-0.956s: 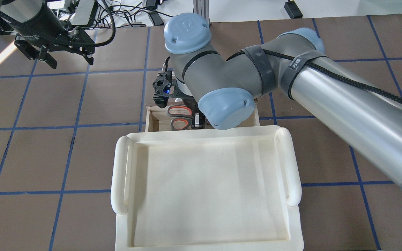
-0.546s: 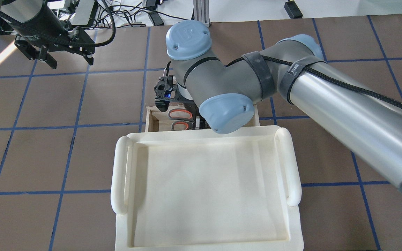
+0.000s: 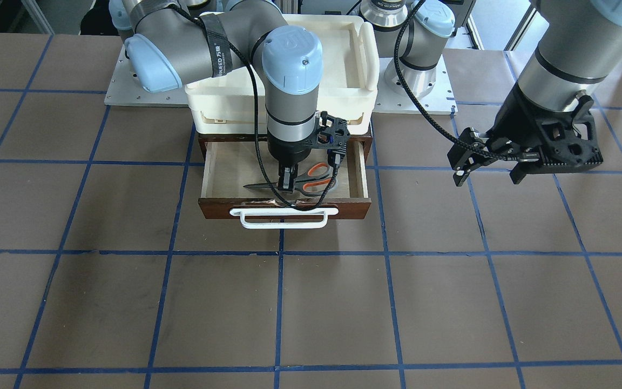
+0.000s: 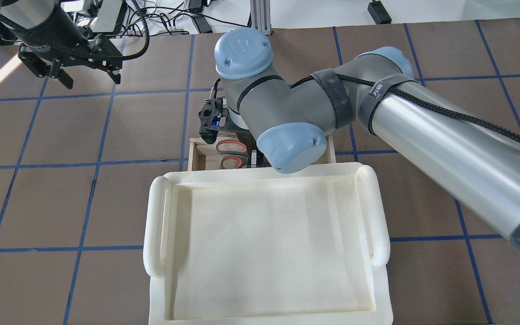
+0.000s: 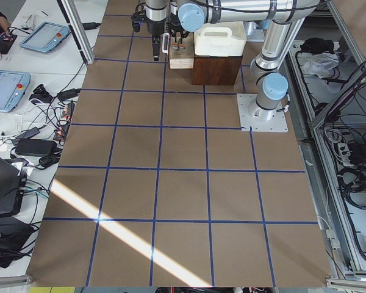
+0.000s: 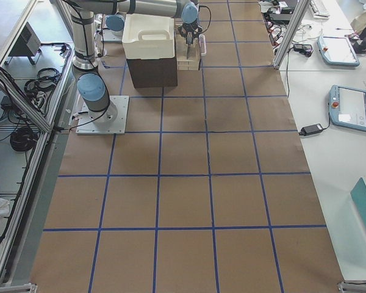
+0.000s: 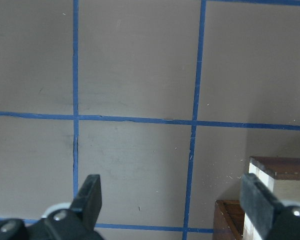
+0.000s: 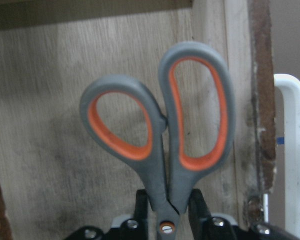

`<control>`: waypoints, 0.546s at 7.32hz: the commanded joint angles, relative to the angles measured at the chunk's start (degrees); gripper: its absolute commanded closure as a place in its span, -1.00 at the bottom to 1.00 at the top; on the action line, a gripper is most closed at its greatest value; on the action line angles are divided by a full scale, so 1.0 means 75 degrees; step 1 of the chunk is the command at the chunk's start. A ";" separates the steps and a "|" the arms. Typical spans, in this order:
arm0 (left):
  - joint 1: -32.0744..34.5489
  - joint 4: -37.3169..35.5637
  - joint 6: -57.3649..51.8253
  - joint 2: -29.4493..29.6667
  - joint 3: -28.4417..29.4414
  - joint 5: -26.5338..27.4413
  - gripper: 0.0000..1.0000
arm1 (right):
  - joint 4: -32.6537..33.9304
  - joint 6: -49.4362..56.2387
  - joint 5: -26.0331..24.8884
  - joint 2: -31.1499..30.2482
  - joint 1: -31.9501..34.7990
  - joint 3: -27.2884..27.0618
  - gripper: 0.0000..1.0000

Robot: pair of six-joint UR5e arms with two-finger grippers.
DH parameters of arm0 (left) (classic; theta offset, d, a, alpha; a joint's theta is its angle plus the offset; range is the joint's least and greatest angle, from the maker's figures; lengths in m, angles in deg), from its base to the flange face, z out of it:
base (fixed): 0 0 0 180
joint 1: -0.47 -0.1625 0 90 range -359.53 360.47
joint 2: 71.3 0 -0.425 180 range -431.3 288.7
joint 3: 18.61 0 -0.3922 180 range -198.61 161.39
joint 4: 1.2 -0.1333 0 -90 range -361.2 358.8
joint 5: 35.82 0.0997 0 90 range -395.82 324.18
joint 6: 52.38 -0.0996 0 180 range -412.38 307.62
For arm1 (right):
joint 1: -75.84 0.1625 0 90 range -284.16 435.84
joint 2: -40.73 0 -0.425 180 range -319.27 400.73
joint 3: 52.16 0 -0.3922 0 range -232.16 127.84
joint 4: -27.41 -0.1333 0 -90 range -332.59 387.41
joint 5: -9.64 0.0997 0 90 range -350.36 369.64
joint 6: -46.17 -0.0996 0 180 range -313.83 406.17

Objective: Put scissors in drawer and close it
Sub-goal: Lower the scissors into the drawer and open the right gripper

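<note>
My right gripper is holding the scissors. It will let go of them on the drawer's plywood bottom (image 3: 293,195) (image 8: 173,207), close to the panel with the white handle.
The drawer (image 3: 211,181) is pulled open under a dark cabinet, its white bar handle (image 3: 284,219) facing away from the robot. The scissors (image 3: 315,180) have grey handles with orange linings and lie low inside the drawer, blades pointing sideways. My right gripper (image 3: 288,183) reaches straight down into the drawer and is shut on the scissors near their pivot. In the right wrist view the fingers (image 8: 140,205) flank the scissors (image 8: 160,140) above the plywood floor. My left gripper (image 3: 486,172) hangs open and empty above the table, well off to the side of the drawer (image 7: 270,175).
A cream-white plastic tray (image 4: 156,225) sits on top of the cabinet and covers the drawer's rear part from above. The right arm's wrist and elbow (image 4: 287,113) hang over the drawer. Brown table with blue grid lines lies all around.
The right arm has dropped a little, carrying the scissors slightly lower into the drawer. The left arm has not moved.
</note>
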 commanded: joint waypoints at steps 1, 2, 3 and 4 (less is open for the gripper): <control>0.0007 -0.0004 0.0001 0.0009 -0.0011 -0.0001 -1.00 | 0.0042 -0.0033 0.0020 0.0050 0.0000 -0.0016 1.00; 0.0008 -0.0004 0.0001 0.0009 -0.0011 -0.0001 -1.00 | 0.0042 -0.0033 -0.0014 0.0085 0.0000 -0.0016 1.00; -0.0004 -0.0004 0.0001 0.0009 0.0001 -0.0001 -1.00 | 0.0135 -0.0021 -0.0038 0.0074 0.0000 -0.0132 1.00; 0.0007 -0.0004 0.0001 -0.0003 0.0001 0.0011 -1.00 | 0.0368 -0.0009 -0.0038 0.0085 0.0000 -0.0273 1.00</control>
